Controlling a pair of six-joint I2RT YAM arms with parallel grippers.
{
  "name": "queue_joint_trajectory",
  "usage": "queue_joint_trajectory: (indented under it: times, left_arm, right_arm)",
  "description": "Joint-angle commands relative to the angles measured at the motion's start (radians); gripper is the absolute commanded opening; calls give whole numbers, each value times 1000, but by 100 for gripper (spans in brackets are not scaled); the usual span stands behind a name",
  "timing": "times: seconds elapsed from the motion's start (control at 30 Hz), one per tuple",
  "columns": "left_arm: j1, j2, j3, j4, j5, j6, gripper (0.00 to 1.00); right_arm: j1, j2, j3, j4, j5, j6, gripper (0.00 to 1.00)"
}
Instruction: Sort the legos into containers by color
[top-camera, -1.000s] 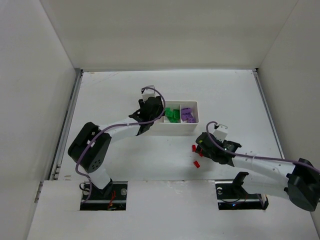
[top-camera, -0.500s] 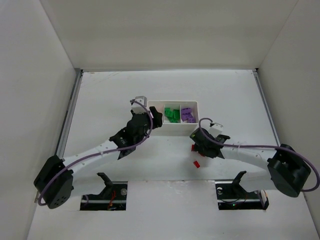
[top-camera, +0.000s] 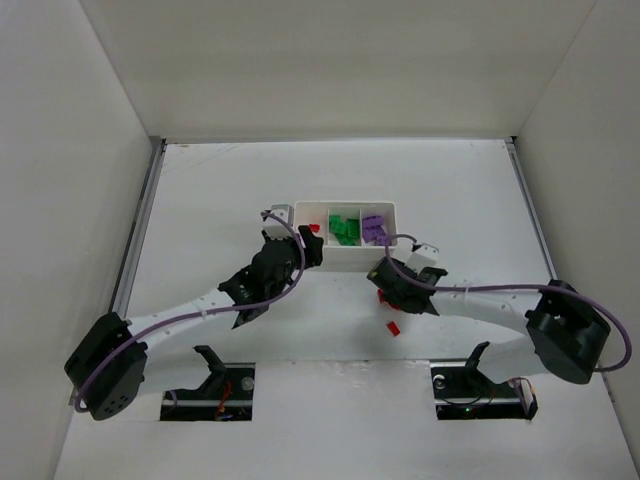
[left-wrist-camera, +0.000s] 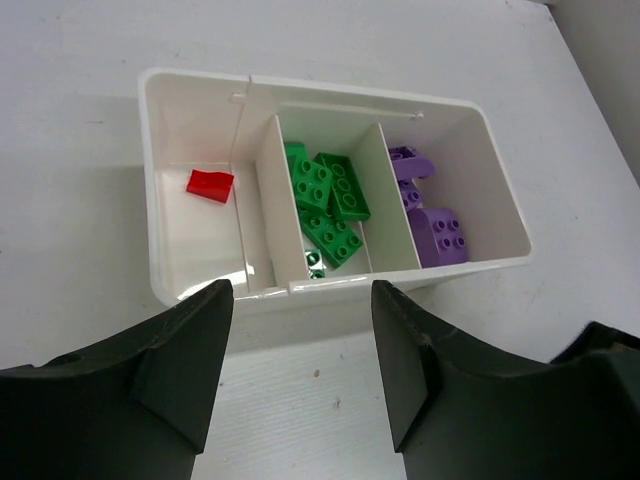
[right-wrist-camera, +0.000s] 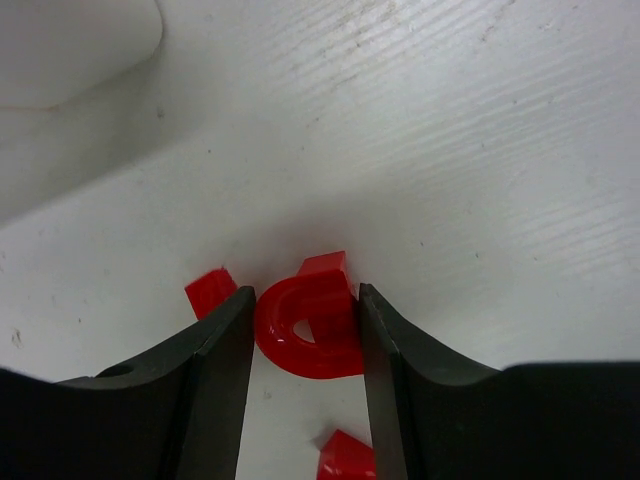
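Next, my right gripper drops the curved red lego next to the red brick inside the white tray (top-camera: 309, 231).
The white three-compartment tray (top-camera: 350, 260) stands at mid table; it also shows in the left wrist view (left-wrist-camera: 200, 255). Its left compartment holds one red brick (left-wrist-camera: 210, 185), the middle one green bricks (left-wrist-camera: 330, 200), the right one purple bricks (left-wrist-camera: 435, 232). My left gripper (top-camera: 303, 252) is open and empty, just in front of the tray's left end (left-wrist-camera: 300, 335). My right gripper (top-camera: 385, 280) is down on the table below the tray's right end, shut on a curved red lego (right-wrist-camera: 310, 335), its fingers against both sides.
Two more small red bricks lie by the right fingers, one at the left (right-wrist-camera: 208, 290) and one nearer the wrist (right-wrist-camera: 345, 455). A loose red brick (top-camera: 393, 327) lies on the table below the right gripper. White walls enclose the table.
My left gripper has drawn back from over the tray; a red brick now lies in the left compartment. My right gripper has moved left toward the tray onto the red bricks.
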Motion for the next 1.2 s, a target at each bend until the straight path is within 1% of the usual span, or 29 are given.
queue_joint_trajectory:
  times: [0.0, 0.03, 0.1, 0.23, 0.37, 0.47, 0.53, 0.63, 0.73, 0.8, 0.87, 0.93, 1.0, 1.07, 1.1, 1.17]
  left_arm:
    - [31, -49, -23, 71, 0, 7, 54]
    - [42, -61, -33, 76, -4, 2, 54]
    - [68, -84, -55, 90, -7, -10, 54]
    - [126, -107, -102, 114, 0, -46, 54]
    - [176, -115, -132, 123, -1, -76, 54]
    - [203, -102, -145, 131, 2, -92, 54]
    - [214, -95, -146, 133, 2, -95, 54]
    - [219, -89, -148, 133, -1, -95, 54]
    - [213, -89, -152, 151, 2, -87, 54]
    - [202, -90, -154, 165, 0, -79, 54]
    - [191, -87, -154, 166, -3, -73, 54]
    - [188, -81, -149, 165, -4, -69, 53]
    - [177, -67, -145, 169, -7, -66, 52]
    - [165, -55, -138, 169, -7, -63, 50]
    - [156, -47, -134, 169, -7, -61, 49]
    - [125, -27, -120, 172, -9, -49, 44]
  right_arm:
    - [37, -98, 81, -116, 89, 17, 31]
    - [44, -126, 112, -126, 94, 1, 31]
    - [50, -148, 173, -92, 86, -64, 31]
    - [54, -99, 325, 68, 43, -238, 32]
    - [34, 59, 486, 244, -41, -378, 32]
    - [14, 198, 607, 324, -95, -440, 33]
    - [0, 297, 691, 346, -118, -460, 33]
    - [-14, 401, 774, 358, -135, -454, 35]
    - [-22, 481, 834, 372, -144, -446, 41]
    - [-31, 512, 859, 375, -147, -435, 46]
    - [-38, 516, 873, 375, -159, -428, 57]
    - [-42, 495, 868, 374, -155, -435, 65]
    - [-52, 442, 829, 375, -141, -438, 70]
    - [-65, 373, 760, 380, -127, -437, 70]
    - [-71, 327, 708, 384, -121, -431, 68]
    - [-71, 212, 581, 401, -101, -434, 61]
